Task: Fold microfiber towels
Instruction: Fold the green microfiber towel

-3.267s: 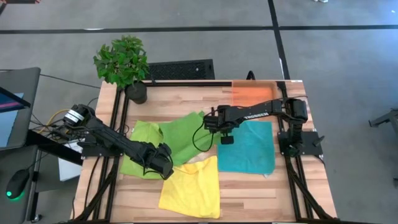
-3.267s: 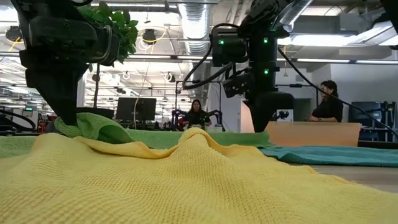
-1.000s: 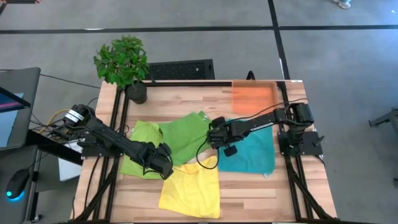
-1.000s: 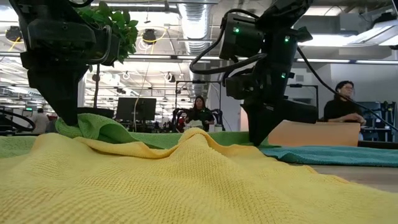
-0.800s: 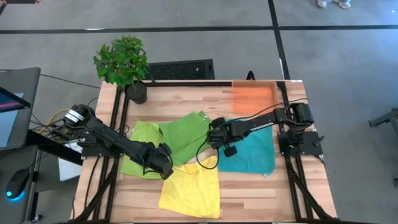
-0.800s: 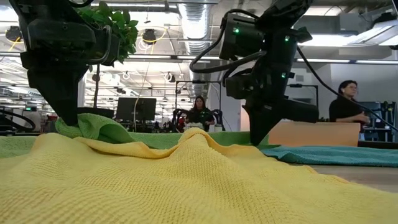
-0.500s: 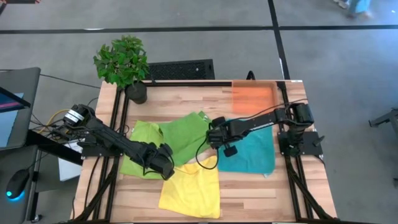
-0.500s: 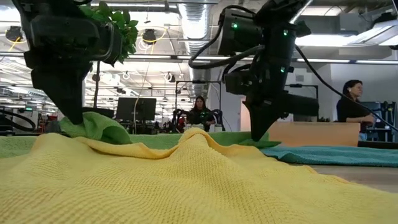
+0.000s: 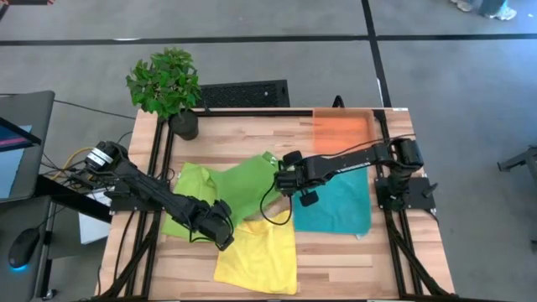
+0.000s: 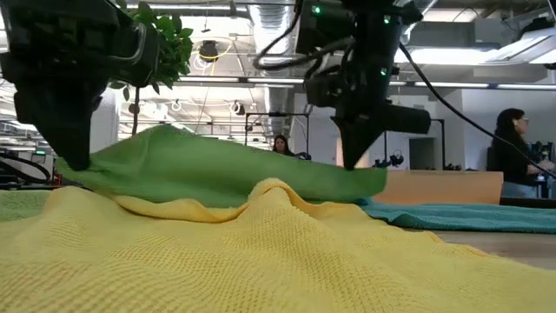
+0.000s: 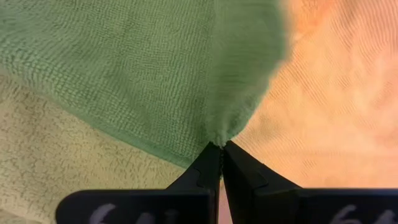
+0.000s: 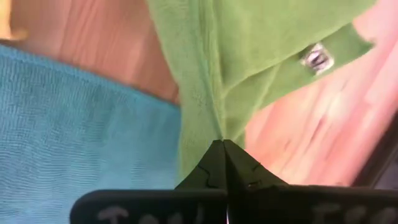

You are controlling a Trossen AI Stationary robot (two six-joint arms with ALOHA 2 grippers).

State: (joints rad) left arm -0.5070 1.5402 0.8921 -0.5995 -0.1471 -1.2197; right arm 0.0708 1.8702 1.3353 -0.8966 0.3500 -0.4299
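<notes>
The robot's right gripper will release the end of the green towel, which now arches above the yellow towel, on the wood (image 9: 281, 171) next to the teal towel's far corner.
A green microfiber towel (image 9: 250, 186) hangs between my two grippers, and in the low view the green towel (image 10: 217, 165) arches above the yellow towel (image 10: 278, 252). My left gripper (image 9: 223, 238) is shut on its near left corner. My right gripper (image 9: 283, 183) is shut on its right end. A lime towel (image 9: 189, 186) lies partly under it at the left. The yellow towel (image 9: 256, 256) lies rumpled at the near edge. A teal towel (image 9: 336, 200) lies flat at the right. My left gripper pinches a corner of the green towel (image 11: 219, 132) between its two fingers, coming from above and pointing steeply down. The corner is raised off the yellow towel. My right gripper pinches a bunched fold at the green towel's right end (image 12: 214, 124) between its two fingers, from above, slanting down. That end is lifted off the table, and the cloth runs toward the left gripper with a slight sag (image 10: 261, 187).
An orange tray (image 9: 342, 130) sits at the far right corner. A potted plant (image 9: 165, 84) stands at the far left corner. Bare wood (image 9: 243, 138) shows along the far side. In the low view, people show in the room behind the table.
My right gripper has shut on the green towel's right end and gone up with it. The towel's near side has risen off the table and now spans between both grippers; earlier only a small bunch stood up at my left gripper.
</notes>
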